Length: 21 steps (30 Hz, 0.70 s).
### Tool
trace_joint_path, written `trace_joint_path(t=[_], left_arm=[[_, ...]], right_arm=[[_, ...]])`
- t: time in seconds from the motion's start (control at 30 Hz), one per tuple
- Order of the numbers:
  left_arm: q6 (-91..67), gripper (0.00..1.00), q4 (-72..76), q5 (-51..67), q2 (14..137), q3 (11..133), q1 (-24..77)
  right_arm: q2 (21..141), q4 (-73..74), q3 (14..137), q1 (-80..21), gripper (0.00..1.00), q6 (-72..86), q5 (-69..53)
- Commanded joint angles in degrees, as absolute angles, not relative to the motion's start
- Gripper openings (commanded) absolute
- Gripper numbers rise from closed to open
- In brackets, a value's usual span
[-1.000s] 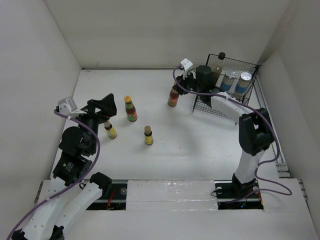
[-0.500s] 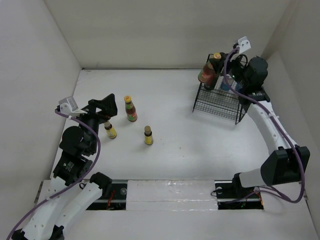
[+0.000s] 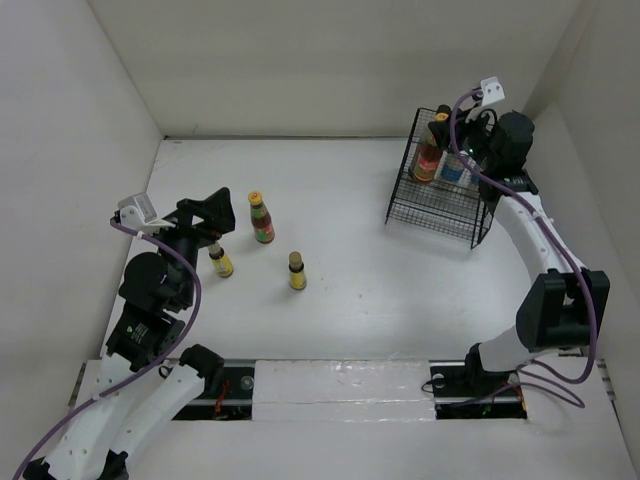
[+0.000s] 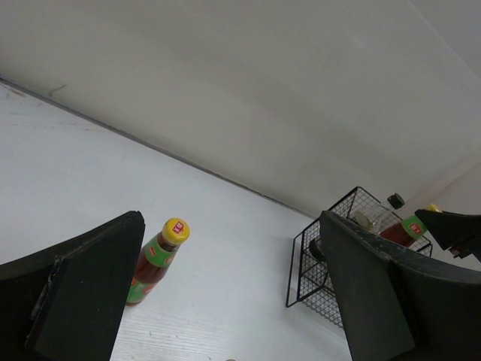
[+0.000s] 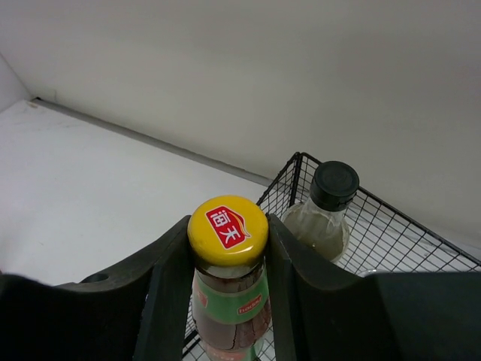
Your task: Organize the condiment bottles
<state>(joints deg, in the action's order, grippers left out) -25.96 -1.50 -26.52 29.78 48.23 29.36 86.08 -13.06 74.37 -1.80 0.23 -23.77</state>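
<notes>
I will use my right gripper to set the red-sauce bottle, now held above the black wire basket, free in the wire basket's front row (image 3: 408,192), in front of the bottle with the black cap.
My right gripper (image 5: 228,263) is shut on a red-sauce bottle with a yellow cap (image 5: 228,229), holding it by the neck above the black wire basket (image 3: 432,208) at the back right; the bottle also shows in the top view (image 3: 429,160). A black-capped bottle (image 5: 325,210) stands just behind it in the basket. A white-blue shaker (image 3: 456,170) is partly hidden by my right arm. A second red-sauce bottle (image 3: 261,217) and two tiny yellow-labelled bottles (image 3: 220,260) (image 3: 297,271) stand on the table at left. My left gripper (image 4: 225,301) is open and empty above them.
White walls close the table on the left, back and right. The wire basket (image 4: 331,256) sits in the back right corner against the right wall. Bare white tabletop (image 3: 350,260) lies between the left bottles and the basket.
My right gripper carried the red-sauce bottle from the table beside the basket's left side up over the basket, but has not yet lowered it into the basket. The left arm has not moved.
</notes>
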Motion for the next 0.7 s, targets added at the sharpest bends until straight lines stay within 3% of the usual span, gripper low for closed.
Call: trace_joint_path(t=[0.0, 0.33, 0.67], left_arm=[[-25.14, 0.99, 1.41, -26.02, 30.06, 47.99, 29.09], [-25.14, 0.99, 1.41, -26.02, 30.59, 47.99, 29.09], [-25.14, 0.99, 1.41, -26.02, 30.59, 47.99, 29.09]], right_arm=[[86.22, -19.86, 78.04, -1.76, 0.19, 0.00, -22.68], [87.97, -23.20, 82.52, -2.29, 0.18, 0.00, -19.07], [92.10, -26.80, 78.23, -3.96, 0.18, 0.00, -17.93]])
